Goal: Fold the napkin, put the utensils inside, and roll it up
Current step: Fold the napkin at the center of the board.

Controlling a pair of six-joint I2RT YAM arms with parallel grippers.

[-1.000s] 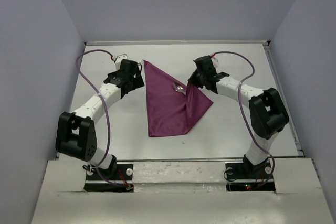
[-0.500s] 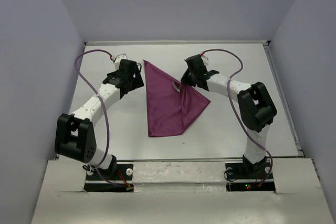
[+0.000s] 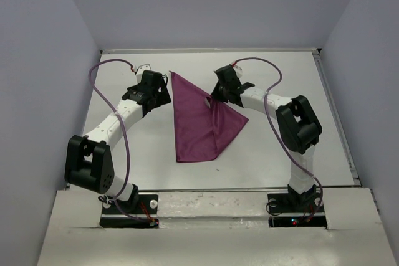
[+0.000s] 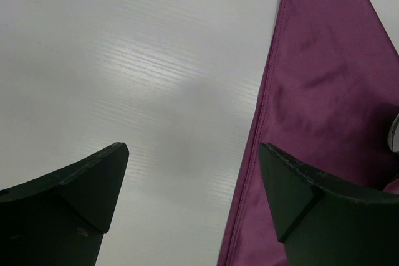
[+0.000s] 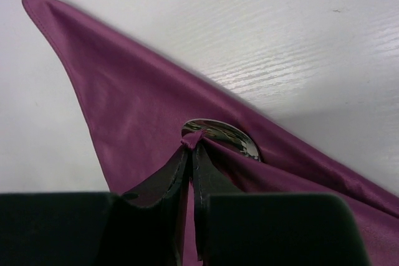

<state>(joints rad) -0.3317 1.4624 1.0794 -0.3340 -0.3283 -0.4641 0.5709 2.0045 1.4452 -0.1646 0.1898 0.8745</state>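
Note:
Next, my left gripper goes to the far pointed corner [image 3: 171, 73] of the plum-purple napkin and closes there, ready to fold that corner over.
The plum-purple napkin [image 3: 198, 123] lies folded as a triangle in the middle of the table. My right gripper [image 3: 215, 99] is shut on a pinched corner of it [image 5: 193, 140], carrying that flap leftward over the cloth. A shiny metal spoon bowl [image 5: 227, 136] pokes out just beyond the pinched corner; the rest of the utensils is hidden under the cloth. My left gripper [image 3: 163, 96] is open and empty just left of the napkin's left edge [image 4: 265, 98], its right finger [image 4: 305, 197] over the hem.
White table [image 3: 143, 147] with grey walls on three sides. Purple cables loop over both arms [image 3: 103, 70]. A raised rail [image 3: 340, 123] runs along the table's right edge.
My right gripper has dragged the napkin's right corner to the left, over the spoon, narrowing the triangle. The left arm has not moved.

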